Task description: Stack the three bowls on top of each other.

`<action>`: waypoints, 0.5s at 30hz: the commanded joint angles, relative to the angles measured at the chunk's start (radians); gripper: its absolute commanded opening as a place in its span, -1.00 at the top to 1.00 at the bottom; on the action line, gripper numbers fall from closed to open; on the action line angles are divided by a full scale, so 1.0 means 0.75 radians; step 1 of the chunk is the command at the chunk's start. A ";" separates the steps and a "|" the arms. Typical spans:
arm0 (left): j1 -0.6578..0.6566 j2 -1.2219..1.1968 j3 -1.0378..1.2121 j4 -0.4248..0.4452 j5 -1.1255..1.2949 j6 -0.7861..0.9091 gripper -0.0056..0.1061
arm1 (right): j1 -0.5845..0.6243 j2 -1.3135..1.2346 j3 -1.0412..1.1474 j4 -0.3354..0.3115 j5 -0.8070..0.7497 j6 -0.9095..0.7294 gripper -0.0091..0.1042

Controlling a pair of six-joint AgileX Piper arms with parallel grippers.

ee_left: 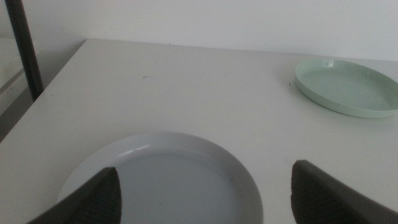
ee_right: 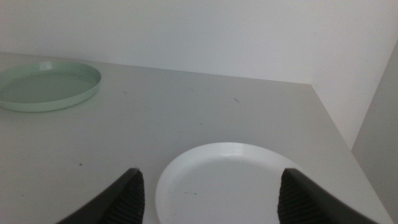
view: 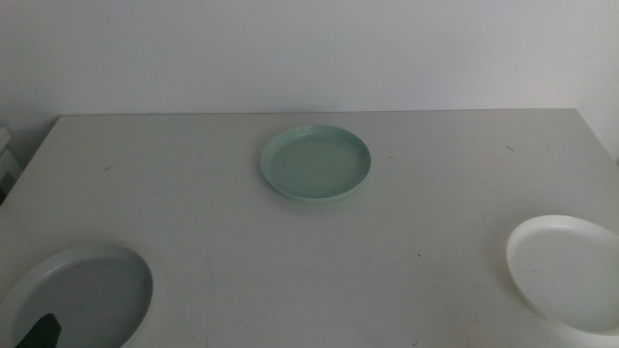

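Observation:
The robot's left gripper should next close on the rim (view: 18, 286) (ee_left: 76, 177) of the pale grey bowl, on the side farthest from the white bowl.
A mint green bowl (view: 316, 161) sits at the middle of the table, toward the back. The pale grey bowl (view: 82, 295) lies at the front left corner. At the front right lies the white bowl (view: 566, 271). My left gripper (ee_left: 205, 193) is open above the near part of the pale grey bowl (ee_left: 168, 180), and only a dark tip of it (view: 41, 332) shows in the middle view. My right gripper (ee_right: 208, 196) is open over the near part of the white bowl (ee_right: 233, 180). Both wrist views also catch the green bowl (ee_left: 348, 87) (ee_right: 46, 86) farther off.
The white table (view: 309, 242) ends at a pale wall behind. A dark upright post (ee_left: 25, 50) stands off the table's left side. The table's right edge (ee_right: 336, 124) runs close to the white bowl.

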 commanded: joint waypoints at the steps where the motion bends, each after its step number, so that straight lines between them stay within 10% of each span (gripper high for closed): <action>1: 0.002 0.060 -0.076 0.000 -0.106 -0.012 -0.98 | -0.010 -0.036 -0.007 -0.004 -0.109 -0.006 -0.13; 15: 0.002 0.632 -0.571 0.000 -0.040 -0.012 -0.98 | -0.010 -0.036 -0.007 -0.004 -0.109 -0.006 -0.13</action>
